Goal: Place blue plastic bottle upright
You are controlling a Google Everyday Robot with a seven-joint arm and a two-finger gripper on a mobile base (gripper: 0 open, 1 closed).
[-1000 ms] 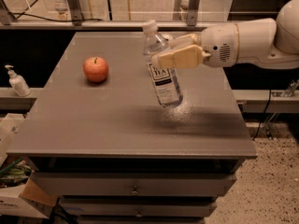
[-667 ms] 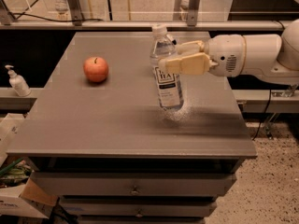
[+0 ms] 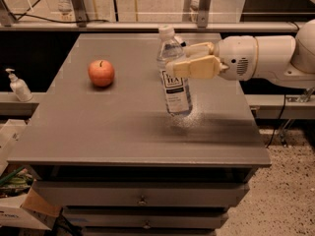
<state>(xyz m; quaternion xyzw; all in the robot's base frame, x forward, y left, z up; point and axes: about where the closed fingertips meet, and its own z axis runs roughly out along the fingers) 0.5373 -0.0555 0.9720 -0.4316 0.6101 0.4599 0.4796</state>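
I will let go of the plastic bottle with my gripper, leaving it standing on the grey table in the shadow (image 3: pixel 198 122) under my gripper.
The plastic bottle (image 3: pixel 176 88), clear with a white cap and a white-and-dark-blue label, is held almost upright above the middle right of the grey table (image 3: pixel 98 132). Its base is just above the tabletop and its top leans slightly left. My gripper (image 3: pixel 177 58) reaches in from the right at the bottle's shoulder. One cream finger (image 3: pixel 194 67) crosses in front of the bottle and the other passes behind it, so the jaws are closed on it.
A red apple (image 3: pixel 101 73) sits on the table's left half. A small white pump bottle (image 3: pixel 18 86) stands on a lower shelf off the left edge. A rail with metal posts runs behind the table. Drawers are below the front edge.
The bottle has swung from a clear left tilt to nearly upright, with its base staying just above the table. The gripper moved a little right and lower with it.
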